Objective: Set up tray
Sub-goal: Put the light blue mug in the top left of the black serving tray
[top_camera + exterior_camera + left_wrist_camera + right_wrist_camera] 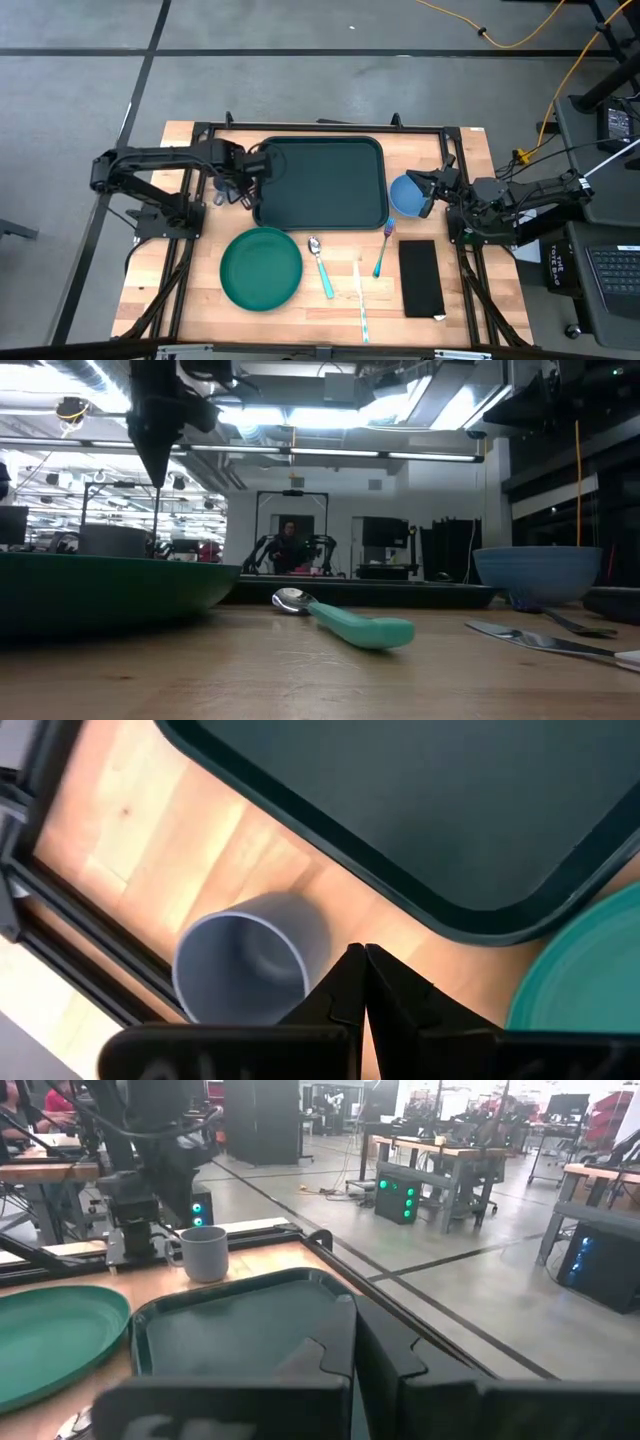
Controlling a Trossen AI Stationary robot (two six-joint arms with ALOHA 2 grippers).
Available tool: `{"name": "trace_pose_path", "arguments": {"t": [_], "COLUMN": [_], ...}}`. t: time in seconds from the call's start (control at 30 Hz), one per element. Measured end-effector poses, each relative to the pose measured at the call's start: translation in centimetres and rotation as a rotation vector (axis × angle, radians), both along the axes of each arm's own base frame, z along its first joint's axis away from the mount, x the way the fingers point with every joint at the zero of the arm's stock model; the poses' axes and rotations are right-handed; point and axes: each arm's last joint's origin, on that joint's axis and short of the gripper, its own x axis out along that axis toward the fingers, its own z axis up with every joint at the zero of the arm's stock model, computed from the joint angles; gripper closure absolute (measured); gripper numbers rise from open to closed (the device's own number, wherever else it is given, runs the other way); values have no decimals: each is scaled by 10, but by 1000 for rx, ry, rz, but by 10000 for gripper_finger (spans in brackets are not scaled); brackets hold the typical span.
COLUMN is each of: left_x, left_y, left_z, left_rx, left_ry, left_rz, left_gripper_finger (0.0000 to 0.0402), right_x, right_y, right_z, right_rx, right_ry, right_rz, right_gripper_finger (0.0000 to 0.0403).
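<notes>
Next, my left gripper grips the grey cup's rim (pixel 226 196) (pixel 305 982) on the side facing the green plate, with one finger inside the cup.
The dark green tray (pixel 320 183) lies flat on the far middle of the table and also shows as the tray (pixel 420 810) and the tray (pixel 240 1330) in the wrist views. My left gripper (pixel 246 181) hangs shut at the tray's left edge, fingertips pointing down, with the left gripper (pixel 362 960) between the tray's corner and an upright grey cup (pixel 245 965). It touches neither. My right gripper (pixel 428 190) is shut and sits over the right rim of a blue bowl (pixel 405 195), which stands on the table right of the tray. I see no contact there.
A round green plate (pixel 262 268) lies near of the tray. To its right lie a teal-handled spoon (pixel 321 263), a white utensil (pixel 360 298), a teal fork (pixel 383 250) and a black napkin (pixel 421 277). A black frame runs around the table's edges.
</notes>
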Motion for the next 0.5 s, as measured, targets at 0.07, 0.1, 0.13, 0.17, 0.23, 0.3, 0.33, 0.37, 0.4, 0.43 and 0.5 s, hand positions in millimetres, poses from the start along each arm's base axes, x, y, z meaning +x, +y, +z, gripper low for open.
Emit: {"name": "trace_pose_path", "arguments": {"t": [0.07, 0.1, 0.13, 0.17, 0.23, 0.3, 0.33, 0.37, 0.4, 0.43, 0.5], "left_x": [3, 4, 5, 7, 8, 9, 9, 9, 9, 9, 8], "left_y": [0, 1, 1, 1, 1, 2, 2, 2, 2, 2, 1], "left_z": [-3, -5, -6, -8, -10, -11, -11, -11, -11, -11, -10], "left_rx": [-13, -14, -15, -16, -16, -17, -19, -18, -18, -18, -17], "left_ry": [15, 22, 29, 35, 43, 44, 43, 43, 44, 44, 41], "left_rz": [-1, -2, -2, -1, 10, 41, 48, 48, 44, 38, 34], "left_gripper_finger": [398, 398, 398, 398, 398, 398, 398, 398, 398, 397, 393], "right_x": [0, 0, 0, 0, 0, 0, 0, 0, 0, 0, 0], "right_y": [0, 0, 0, 0, 0, 0, 0, 0, 0, 0, 0], "right_z": [0, 0, 0, 0, 0, 0, 0, 0, 0, 0, 0], "right_rx": [-2, -2, -2, -2, -2, -2, -2, -2, -2, -1, -1], "right_ry": [1, 1, 1, 1, 1, 2, 1, 1, 1, 1, 1], "right_rz": [1, 1, 1, 1, 1, 1, 1, 2, 2, 2, 3], "right_gripper_finger": [393, 393, 393, 393, 393, 393, 393, 393, 393, 393, 393]}}
